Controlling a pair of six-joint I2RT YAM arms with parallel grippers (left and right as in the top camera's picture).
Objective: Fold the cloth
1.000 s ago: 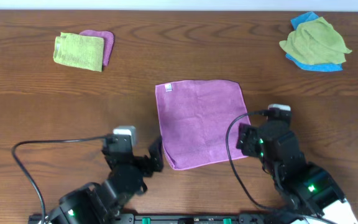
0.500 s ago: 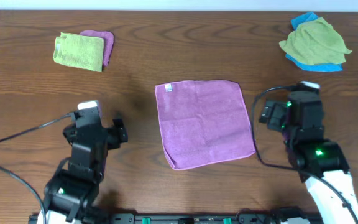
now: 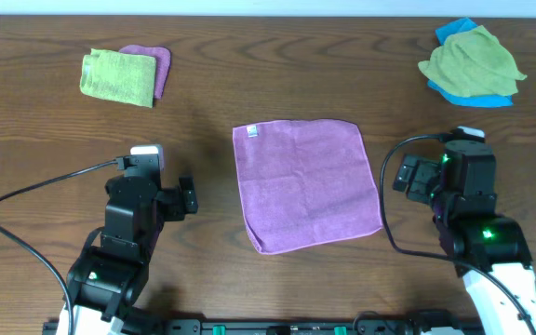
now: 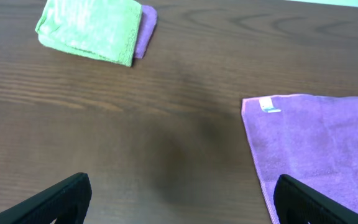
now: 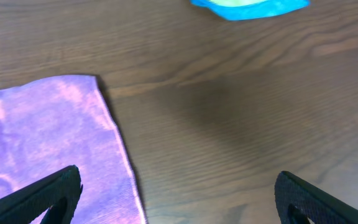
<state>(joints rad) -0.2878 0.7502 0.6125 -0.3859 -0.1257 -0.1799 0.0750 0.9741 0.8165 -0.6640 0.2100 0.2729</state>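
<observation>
Next, I close my left gripper on the lilac-purple cloth's near corner (image 3: pixel 261 251), which is the corner on the same side as the white label.
The cloth (image 3: pixel 307 184) is a lilac-purple square lying spread flat at the table's middle, its small white label (image 3: pixel 252 131) at the far left corner. My left gripper (image 3: pixel 147 186) hangs to the left of it, open and empty. In the left wrist view the cloth (image 4: pixel 322 143) fills the right side, and the left gripper (image 4: pixel 179 202) spans bare wood, its right finger just over the cloth's left edge. My right gripper (image 3: pixel 449 172) stands off the cloth's right edge, open and empty. In its wrist view, the right gripper (image 5: pixel 179 199) has its left finger above the cloth (image 5: pixel 48 143).
A folded lime-green cloth (image 3: pixel 117 76) lies on a purple one at the back left, also visible as the lime-green cloth (image 4: pixel 89 28). A crumpled green cloth on a blue one (image 3: pixel 473 63) sits at the back right. Black cables trail from both arms.
Both arms have drawn away from the cloth's near corners, the left going left and the right going right and farther back. The cloth has stayed flat in place.
</observation>
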